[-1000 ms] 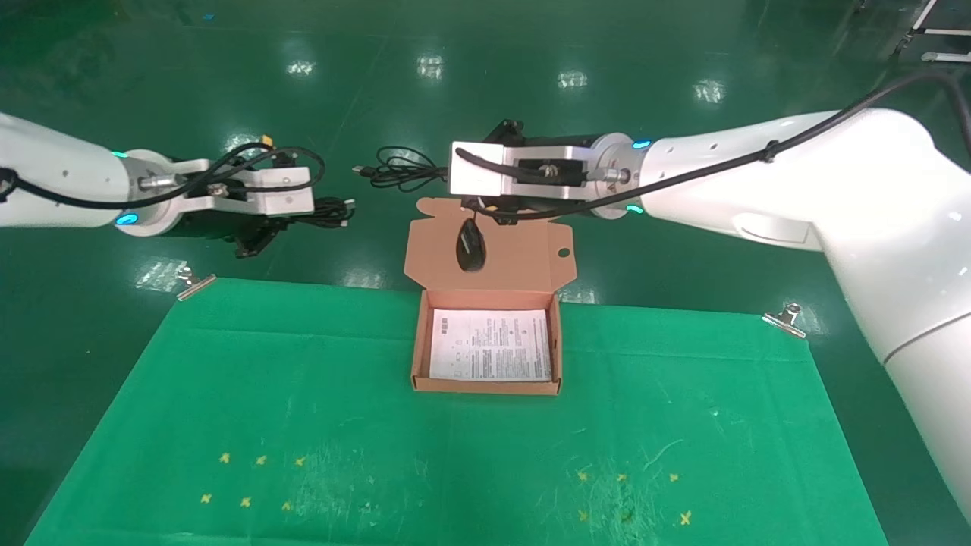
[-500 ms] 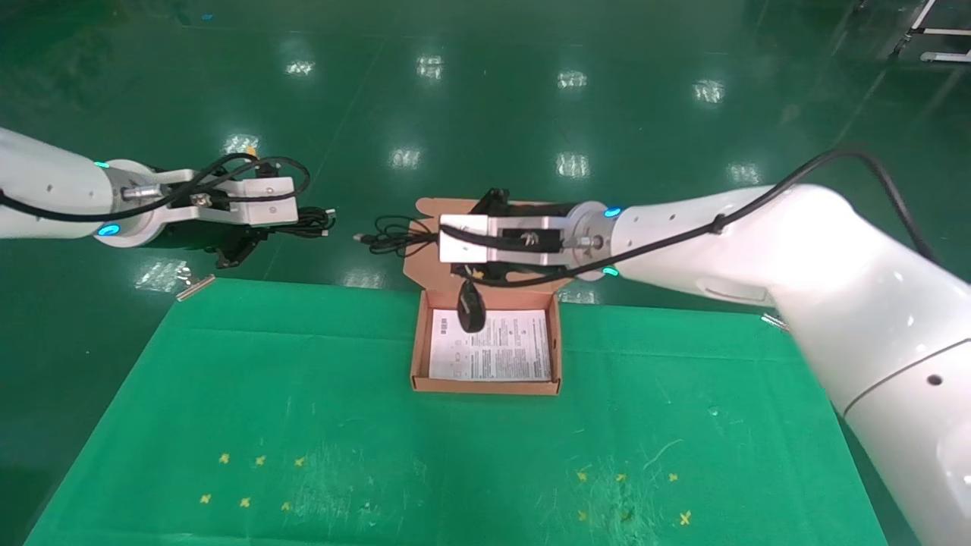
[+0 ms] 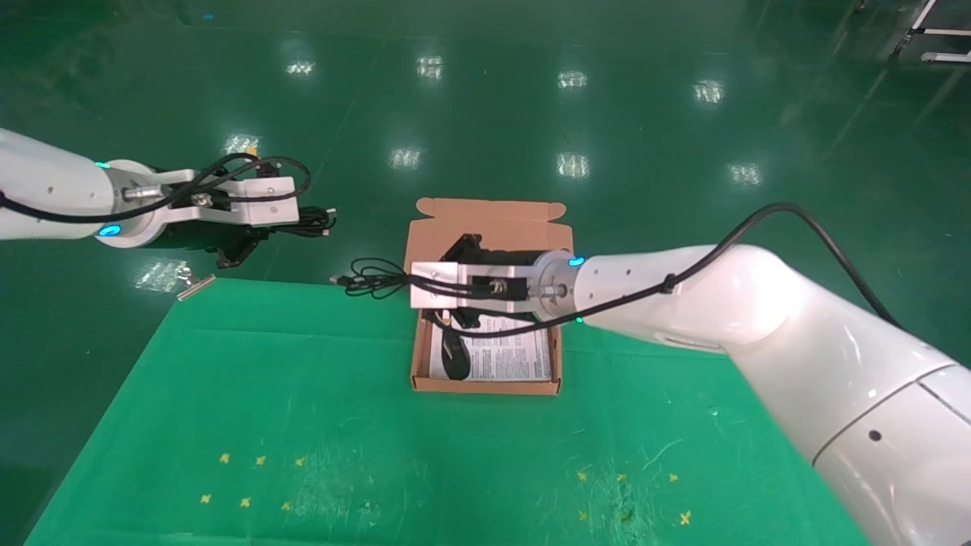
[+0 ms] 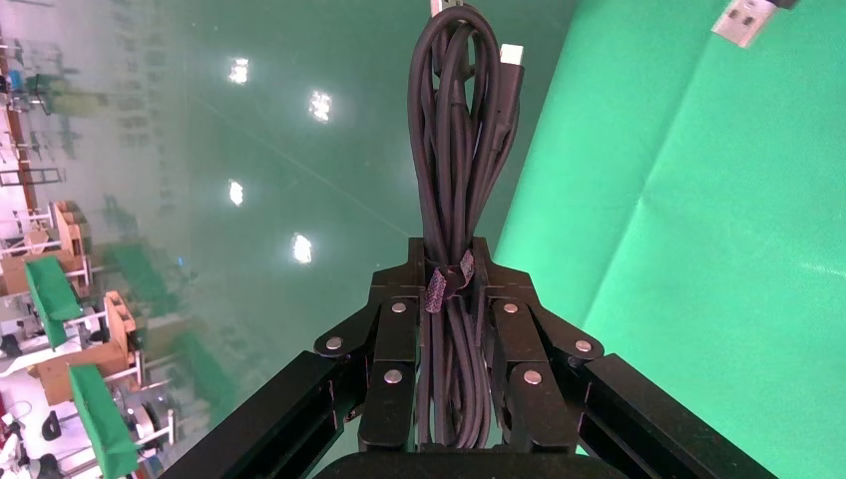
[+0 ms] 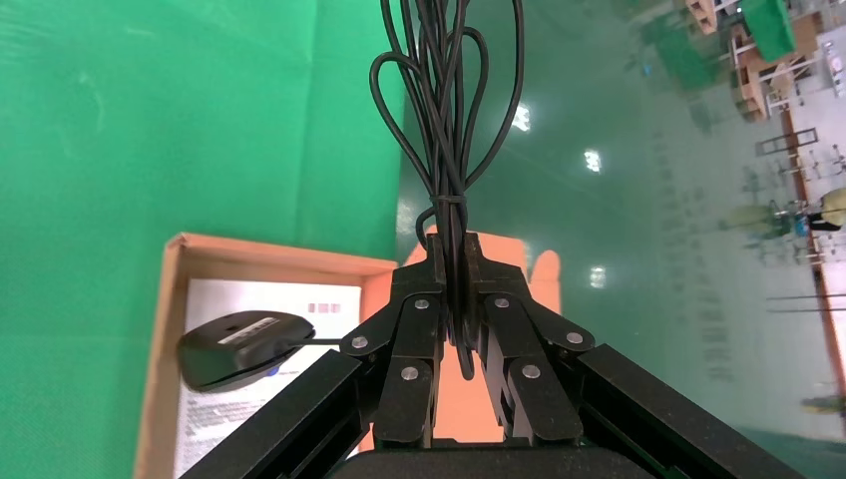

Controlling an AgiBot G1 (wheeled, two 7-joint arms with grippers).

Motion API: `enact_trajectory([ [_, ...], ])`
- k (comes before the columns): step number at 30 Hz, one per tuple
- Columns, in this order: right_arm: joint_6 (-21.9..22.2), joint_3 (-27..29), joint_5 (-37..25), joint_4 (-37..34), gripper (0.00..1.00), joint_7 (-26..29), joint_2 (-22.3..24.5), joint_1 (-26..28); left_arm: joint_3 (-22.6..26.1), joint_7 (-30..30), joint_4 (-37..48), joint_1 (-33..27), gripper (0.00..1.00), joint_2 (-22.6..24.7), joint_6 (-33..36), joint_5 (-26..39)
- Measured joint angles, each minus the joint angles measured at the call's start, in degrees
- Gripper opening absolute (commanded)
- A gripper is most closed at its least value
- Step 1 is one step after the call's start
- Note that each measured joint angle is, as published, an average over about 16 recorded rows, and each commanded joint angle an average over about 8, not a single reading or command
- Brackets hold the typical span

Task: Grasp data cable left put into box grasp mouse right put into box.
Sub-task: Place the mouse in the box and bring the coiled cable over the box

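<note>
Next, my right gripper lets go of the black mouse on the white leaflet (image 3: 472,356) (image 5: 236,384) near the front side of the box.
The salmon-orange box (image 3: 487,387) lies open at the cloth's far middle, lid (image 3: 485,220) folded back, white leaflet inside. My right gripper (image 3: 428,303) hovers over it, shut on the bundled cord (image 3: 372,278) of the black mouse (image 3: 455,356). The mouse hangs low in the box's left part; I cannot tell if it touches. In the right wrist view the gripper (image 5: 451,249) pinches the cord (image 5: 449,120), with the mouse (image 5: 244,349) over the box (image 5: 165,329). My left gripper (image 3: 258,231) is raised off the cloth's far left, shut on the data cable (image 3: 307,221). The left wrist view shows the gripper (image 4: 454,254) holding this cable (image 4: 457,130).
A green cloth (image 3: 303,394) covers the table, with a metal clip (image 3: 196,282) at its far left corner. Small yellow marks (image 3: 250,478) lie near the front on both sides. Shiny green floor lies beyond the cloth.
My right arm has come down and toward me, carrying the mouse from in front of the lid down into the box. My left arm shifted slightly at first, then stayed still.
</note>
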Motion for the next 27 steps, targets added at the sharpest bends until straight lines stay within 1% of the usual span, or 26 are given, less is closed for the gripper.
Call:
enact_trajectory([
  [8,2.21,-4.03,3.43,-3.65,0.00,2.68,0.16,-0.68,0.00,-0.07,-0.08,0.02,0.00,-0.02,0.02,0.04],
  [18,2.69,-8.49,5.97,-9.95,0.00,8.38,0.01,-1.30,0.00,-0.10,-0.11,0.03,0.00,-0.03,0.03,0.05],
  [19,2.66,-8.96,6.13,-10.33,0.04,8.96,-0.02,-1.36,0.00,-0.10,-0.11,0.03,0.00,-0.03,0.03,0.05],
  [20,2.60,-9.44,6.26,-10.62,0.15,9.50,-0.04,-1.40,0.00,-0.10,-0.12,0.03,0.00,-0.03,0.03,0.06],
  [26,2.20,-11.67,6.86,-11.09,0.90,11.84,0.09,-1.57,0.01,-0.08,-0.15,0.08,0.00,0.02,0.03,0.02],
  [27,2.13,-11.94,6.95,-10.95,0.99,12.08,0.19,-1.59,0.02,-0.05,-0.15,0.14,0.00,0.08,0.00,-0.04],
])
